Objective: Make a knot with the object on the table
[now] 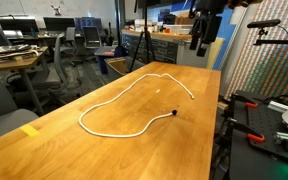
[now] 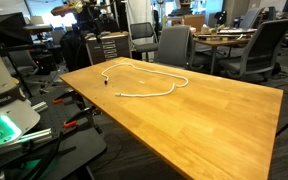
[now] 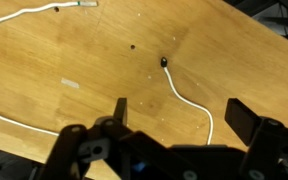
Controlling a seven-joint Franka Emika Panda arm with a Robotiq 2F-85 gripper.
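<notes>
The white cord has a dark end on the near side of the table. I should close my gripper on the part of the white cord (image 1: 152, 124) (image 3: 196, 106) just behind that end.
The object is a long thin white cord (image 1: 104, 104) lying in a big open loop on the light-brown wooden table (image 1: 64, 150). It shows in both exterior views; the cord (image 2: 149, 82) has its two ends apart and is not crossed. My gripper (image 1: 206, 32) hangs high above the table's far end, well clear of the cord. In the wrist view the gripper (image 3: 181, 115) is open and holds nothing. Far below it, one dark cord end (image 3: 164, 62) lies on the wood, and the cord (image 3: 196, 102) runs from there toward the lower edge.
A small yellow tape mark (image 1: 31, 130) sits near a table corner. Office chairs (image 1: 66, 50) and desks with brown wooden tops stand beyond the table. A tripod (image 1: 142, 45) stands at the far edge. Equipment with cables (image 1: 264, 120) crowds the floor beside the table.
</notes>
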